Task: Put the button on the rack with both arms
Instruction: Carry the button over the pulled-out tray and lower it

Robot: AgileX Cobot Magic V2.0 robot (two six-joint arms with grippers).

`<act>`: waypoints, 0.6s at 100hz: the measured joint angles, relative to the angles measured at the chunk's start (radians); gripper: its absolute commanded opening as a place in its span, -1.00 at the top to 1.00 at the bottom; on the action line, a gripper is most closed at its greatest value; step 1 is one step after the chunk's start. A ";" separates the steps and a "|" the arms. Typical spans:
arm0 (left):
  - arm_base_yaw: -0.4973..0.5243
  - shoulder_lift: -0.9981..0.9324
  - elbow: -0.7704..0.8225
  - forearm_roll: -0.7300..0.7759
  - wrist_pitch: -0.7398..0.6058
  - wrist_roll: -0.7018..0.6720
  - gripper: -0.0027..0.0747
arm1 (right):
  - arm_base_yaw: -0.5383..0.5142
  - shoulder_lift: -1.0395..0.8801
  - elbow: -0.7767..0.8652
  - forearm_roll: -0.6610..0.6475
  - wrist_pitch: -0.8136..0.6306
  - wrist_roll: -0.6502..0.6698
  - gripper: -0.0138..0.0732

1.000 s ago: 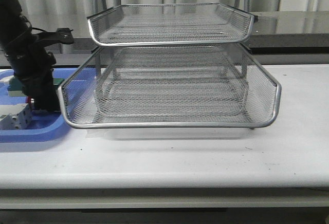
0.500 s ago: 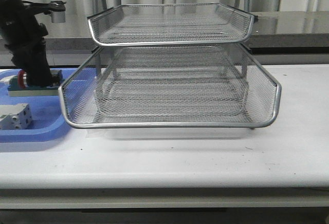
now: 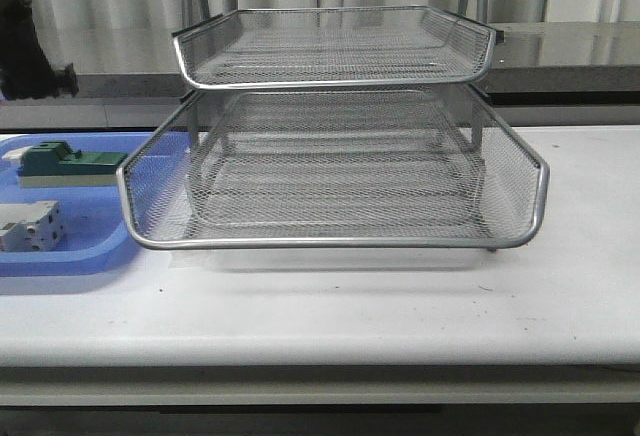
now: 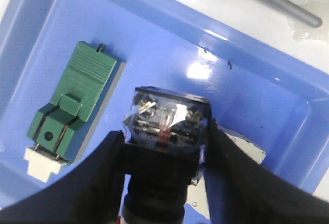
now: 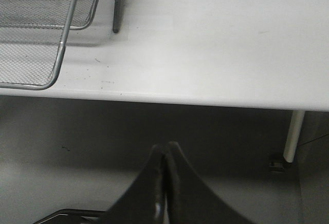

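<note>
The button, now hanging above the blue tray, will be released by my left gripper on the middle of the silver wire rack's lower shelf (image 3: 317, 170).
In the left wrist view my left gripper (image 4: 165, 135) is shut on the button (image 4: 167, 124). Its clear blue-black rear block points away from the wrist and its black body sits between the fingers. The button hangs above the blue tray (image 4: 154, 39). In the front view the left arm (image 3: 28, 46) is a dark blur at the upper left edge, and the button's dark end shows there at the gripper's fingertips. The silver wire rack (image 3: 330, 166) stands mid-table. My right gripper (image 5: 165, 149) is shut and empty, out past the table's front edge and higher than the table top, right of the rack's corner (image 5: 36, 34).
The blue tray (image 3: 90, 251) lies left of the rack and holds a green block (image 3: 60, 161) and a white block (image 3: 30, 226). The green block (image 4: 72, 108) lies under the left gripper's side. A table leg (image 5: 294, 134) is near the right gripper.
The left arm has risen from the blue tray with the button to the upper left edge of the front view. The green block is uncovered now.
</note>
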 measured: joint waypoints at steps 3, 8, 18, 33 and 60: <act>0.000 -0.016 0.000 -0.001 0.002 -0.010 0.74 | 0.000 0.000 0.000 0.000 0.000 0.000 0.84; 0.000 -0.040 0.000 -0.002 0.006 -0.035 0.74 | 0.000 0.000 0.000 0.000 0.000 0.000 0.84; 0.000 -0.093 0.008 -0.002 0.011 -0.070 0.74 | 0.000 0.000 0.000 0.000 0.000 0.000 0.84; -0.004 -0.205 0.091 0.001 0.014 -0.087 0.74 | 0.000 0.000 0.000 0.000 0.000 0.000 0.84; -0.100 -0.413 0.281 0.007 0.021 -0.090 0.74 | 0.000 0.000 0.000 0.000 0.000 0.000 0.84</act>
